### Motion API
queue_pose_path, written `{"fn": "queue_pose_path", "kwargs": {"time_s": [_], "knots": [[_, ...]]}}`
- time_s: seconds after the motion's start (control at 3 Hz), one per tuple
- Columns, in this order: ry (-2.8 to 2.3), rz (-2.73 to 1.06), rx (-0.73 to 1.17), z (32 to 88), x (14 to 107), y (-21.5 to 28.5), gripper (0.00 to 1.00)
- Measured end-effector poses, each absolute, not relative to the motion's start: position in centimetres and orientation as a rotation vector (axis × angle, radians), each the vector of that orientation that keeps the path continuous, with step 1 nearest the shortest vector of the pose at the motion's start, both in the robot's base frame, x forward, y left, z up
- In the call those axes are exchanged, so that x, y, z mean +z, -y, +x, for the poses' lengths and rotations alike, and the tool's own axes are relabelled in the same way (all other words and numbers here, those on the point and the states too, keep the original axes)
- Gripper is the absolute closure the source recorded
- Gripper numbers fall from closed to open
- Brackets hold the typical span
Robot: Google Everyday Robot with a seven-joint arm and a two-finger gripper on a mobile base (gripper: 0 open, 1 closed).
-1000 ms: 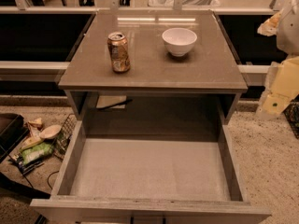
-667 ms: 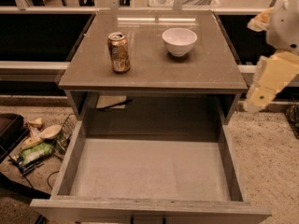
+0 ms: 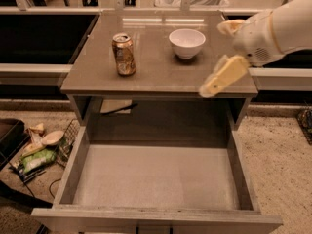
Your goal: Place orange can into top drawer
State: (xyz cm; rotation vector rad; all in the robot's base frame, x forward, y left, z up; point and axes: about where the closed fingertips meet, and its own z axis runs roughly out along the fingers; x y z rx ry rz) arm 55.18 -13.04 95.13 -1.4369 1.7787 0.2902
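Note:
My gripper is to go to the orange can next and close around its upper half (image 3: 124, 51), just above the middle of the can.
The orange can (image 3: 124, 54) stands upright on the left part of the grey cabinet top (image 3: 156, 74). The top drawer (image 3: 156, 179) is pulled out wide below it, and its pale grey floor holds nothing. My gripper (image 3: 215, 57) hangs over the right edge of the cabinet top, to the right of the white bowl and far from the can. Its fingers (image 3: 222, 77) are spread apart with nothing between them.
A white bowl (image 3: 186, 43) stands on the cabinet top right of the can. A paper sheet (image 3: 116, 106) lies in the cavity above the drawer. Litter and a wire basket (image 3: 44, 147) lie on the floor at the left. Dark counters run along both sides.
My arm has swung in from the right edge of the view to the left, and the gripper now sits over the cabinet top's right edge. The can, bowl and drawer have not moved.

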Motion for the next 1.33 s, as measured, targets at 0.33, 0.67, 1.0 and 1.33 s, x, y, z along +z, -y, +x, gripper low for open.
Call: {"fn": "queue_pose_path", "kwargs": {"time_s": [0.33, 0.67, 1.0, 1.33], "knots": [[-1.626, -1.314, 0.381, 59.8, 95.3, 9.5, 0.0], [-1.539, -1.229, 0.461, 63.7, 95.5, 5.8, 0.0], [-1.538, -1.217, 0.466, 64.1, 95.3, 5.7, 0.0], [-1.536, -1.225, 0.494, 65.1, 94.9, 4.7, 0.0]]}}
